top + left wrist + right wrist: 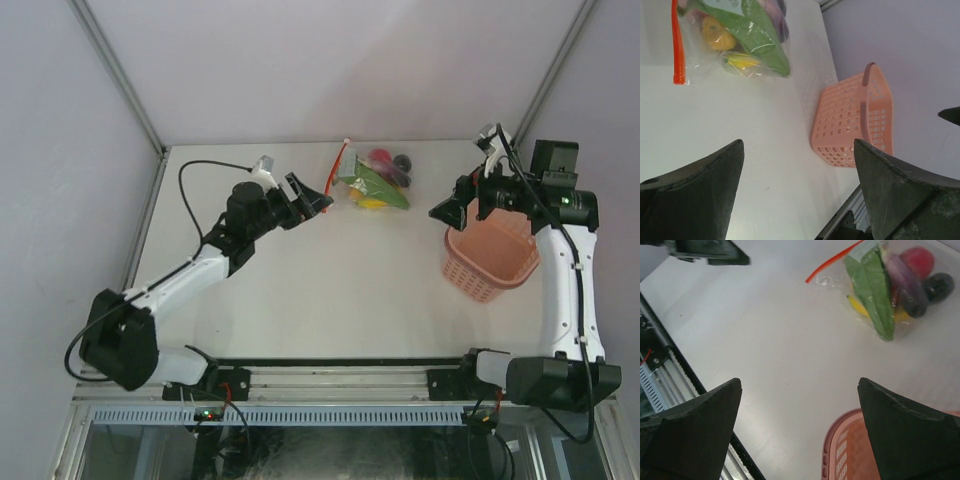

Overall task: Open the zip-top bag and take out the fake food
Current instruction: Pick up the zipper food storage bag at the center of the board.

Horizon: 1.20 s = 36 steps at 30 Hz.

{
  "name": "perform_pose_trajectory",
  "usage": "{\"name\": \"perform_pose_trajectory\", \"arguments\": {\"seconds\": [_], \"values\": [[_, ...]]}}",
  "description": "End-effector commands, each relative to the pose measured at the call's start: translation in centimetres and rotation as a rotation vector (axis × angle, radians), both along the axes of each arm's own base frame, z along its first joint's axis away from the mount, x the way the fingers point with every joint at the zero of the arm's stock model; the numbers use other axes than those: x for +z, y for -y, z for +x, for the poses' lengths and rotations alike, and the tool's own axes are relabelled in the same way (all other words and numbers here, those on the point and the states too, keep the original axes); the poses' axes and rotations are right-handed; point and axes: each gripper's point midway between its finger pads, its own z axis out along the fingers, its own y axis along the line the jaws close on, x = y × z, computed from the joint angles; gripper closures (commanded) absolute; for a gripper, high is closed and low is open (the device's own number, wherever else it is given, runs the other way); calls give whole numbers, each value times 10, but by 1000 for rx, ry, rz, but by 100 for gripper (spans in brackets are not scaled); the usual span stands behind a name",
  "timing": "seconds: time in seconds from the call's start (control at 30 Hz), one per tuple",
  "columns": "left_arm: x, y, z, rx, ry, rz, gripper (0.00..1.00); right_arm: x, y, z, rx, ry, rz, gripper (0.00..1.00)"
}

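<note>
The zip-top bag has a red-orange zipper strip. Next, my left gripper grabs the bag by the near end of its red-orange zipper strip [327, 191] [679, 73].
The clear zip-top bag [372, 177] lies at the back middle of the table, its red-orange zipper strip [342, 172] on its left edge. The fake food is inside it: a long green leafy vegetable [871, 290], a yellow banana [742, 62], an orange piece [716, 34], a red fruit [916, 261] and dark purple-black pieces [938, 286]. My left gripper [318, 203] is open and empty, just left of the bag. My right gripper [448, 210] is open and empty, right of the bag and above the basket's left rim.
A pink lattice basket [490, 257] stands at the right, under my right wrist; it also shows in the left wrist view [852, 125] and the right wrist view [840, 450]. Grey walls close in the table at the back and sides. A metal rail [340, 385] runs along the near edge.
</note>
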Motion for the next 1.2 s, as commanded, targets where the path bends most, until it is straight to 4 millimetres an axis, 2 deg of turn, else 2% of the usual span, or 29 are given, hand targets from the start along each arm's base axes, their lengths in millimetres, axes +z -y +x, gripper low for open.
{"name": "perform_pose_trajectory", "arguments": {"seconds": [0.0, 0.17, 0.3, 0.57, 0.7, 0.73, 0.8, 0.93, 1.03, 1.17], "values": [[22, 30, 21, -71, 70, -97, 6, 5, -20, 1, 129, 34, 32, 1], [10, 50, 45, -105, 45, -92, 6, -2, -30, 7, 153, -31, 60, 1], [0, 63, 63, -122, 20, -90, 0, -7, -35, 12, 153, -63, 72, 1], [-25, 70, 99, -100, -41, -55, 0, -16, -34, 28, 128, -106, 59, 1], [-47, 72, 115, -84, -98, 25, 1, -19, -35, 34, 129, -124, 65, 1], [-54, 70, 119, -75, -114, 63, 1, -20, -35, 36, 129, -132, 66, 1], [-66, 48, 138, -9, -135, 146, 1, -22, -36, 38, 132, -141, 68, 1], [-70, 17, 159, 53, -104, 274, 3, -26, -37, 42, 138, -160, 71, 2], [-80, -4, 170, 56, -118, 329, 10, -30, -40, 45, 146, -177, 72, 2], [-91, -4, 177, -39, -137, 303, 25, -32, -44, 48, 163, -187, 71, 2]]}}
